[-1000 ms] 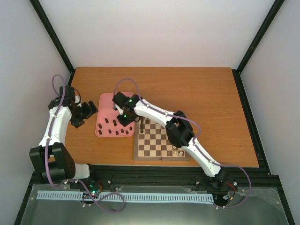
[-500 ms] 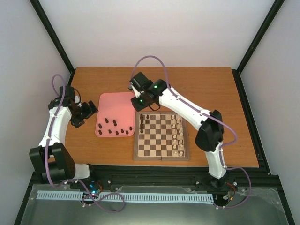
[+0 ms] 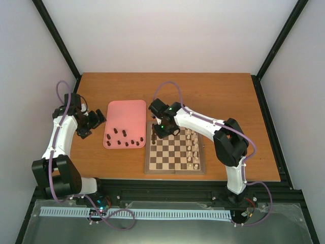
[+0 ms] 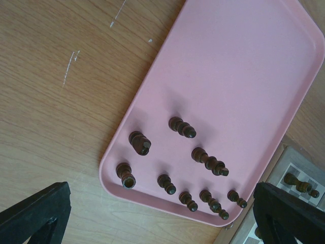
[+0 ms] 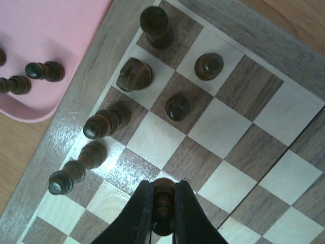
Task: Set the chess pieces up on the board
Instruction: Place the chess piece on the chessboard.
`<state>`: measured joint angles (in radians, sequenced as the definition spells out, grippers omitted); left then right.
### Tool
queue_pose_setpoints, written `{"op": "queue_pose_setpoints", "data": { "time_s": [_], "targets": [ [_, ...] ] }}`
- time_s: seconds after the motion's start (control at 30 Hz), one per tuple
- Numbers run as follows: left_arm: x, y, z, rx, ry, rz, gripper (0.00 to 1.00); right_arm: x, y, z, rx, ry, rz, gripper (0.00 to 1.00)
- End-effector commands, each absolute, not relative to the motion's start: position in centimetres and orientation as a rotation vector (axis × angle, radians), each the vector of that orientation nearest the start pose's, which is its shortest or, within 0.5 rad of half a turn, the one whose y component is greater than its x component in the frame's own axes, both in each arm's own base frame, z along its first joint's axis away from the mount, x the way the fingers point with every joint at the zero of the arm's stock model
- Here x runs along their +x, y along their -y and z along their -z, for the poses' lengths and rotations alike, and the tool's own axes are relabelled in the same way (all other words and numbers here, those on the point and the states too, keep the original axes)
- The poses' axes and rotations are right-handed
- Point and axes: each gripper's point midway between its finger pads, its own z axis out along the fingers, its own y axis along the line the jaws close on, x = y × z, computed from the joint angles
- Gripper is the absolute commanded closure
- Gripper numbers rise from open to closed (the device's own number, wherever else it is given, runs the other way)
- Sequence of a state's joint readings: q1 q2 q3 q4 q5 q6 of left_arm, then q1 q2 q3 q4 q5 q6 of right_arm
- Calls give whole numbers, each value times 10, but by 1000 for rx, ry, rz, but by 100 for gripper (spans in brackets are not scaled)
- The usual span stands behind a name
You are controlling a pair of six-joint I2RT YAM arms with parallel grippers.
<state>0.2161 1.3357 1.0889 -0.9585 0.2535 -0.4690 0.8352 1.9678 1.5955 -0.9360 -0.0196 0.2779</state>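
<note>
Next, my right gripper releases the dark pawn on the pale square [image 3: 159,136] [image 5: 157,140] in front of the dark bishop.
The board [image 3: 148,165] lies at the table's front centre. In the right wrist view several dark chess pieces stand on its left squares [image 5: 284,117]: a rook [image 5: 155,25], a knight [image 5: 133,73] and two pawns [image 5: 176,107]. My right gripper [image 5: 163,189] is shut on a dark pawn [image 5: 163,199], held just above a square in front of them; from above it hovers over the board's far-left part [image 3: 161,129]. Several more dark pieces [image 4: 208,161] lie on the pink tray [image 4: 228,61]. My left gripper [image 4: 161,195] hangs open left of the tray, with nothing between its fingers [image 4: 35,213].
Cream-white pieces [image 3: 192,150] stand in rows along the board's right side. The pink tray [image 3: 124,114] sits directly left of the board, its edge almost touching the border. Black frame posts rise at the table's back corners.
My right arm has swung from over the pink tray to the board's far-left squares, carrying the pawn, and has come lower. The left arm has not moved.
</note>
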Motion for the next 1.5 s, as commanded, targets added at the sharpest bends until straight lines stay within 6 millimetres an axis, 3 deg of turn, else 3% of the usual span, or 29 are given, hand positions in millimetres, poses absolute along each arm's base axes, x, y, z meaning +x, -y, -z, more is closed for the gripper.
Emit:
{"op": "queue_pose_setpoints", "data": {
  "time_s": [0.0, 0.83, 1.47],
  "targets": [
    [305, -22, -157, -831, -2609, 415, 0, 300, -339, -101, -758, -2733, -315, 97],
    [304, -22, -155, -835, -2619, 406, 0, 301, -342, -58, -797, -2802, -258, 97],
    [304, -23, -155, -834, -2618, 405, 0, 299, -343, -45, -813, -2831, -248, 94]
  ]
}}
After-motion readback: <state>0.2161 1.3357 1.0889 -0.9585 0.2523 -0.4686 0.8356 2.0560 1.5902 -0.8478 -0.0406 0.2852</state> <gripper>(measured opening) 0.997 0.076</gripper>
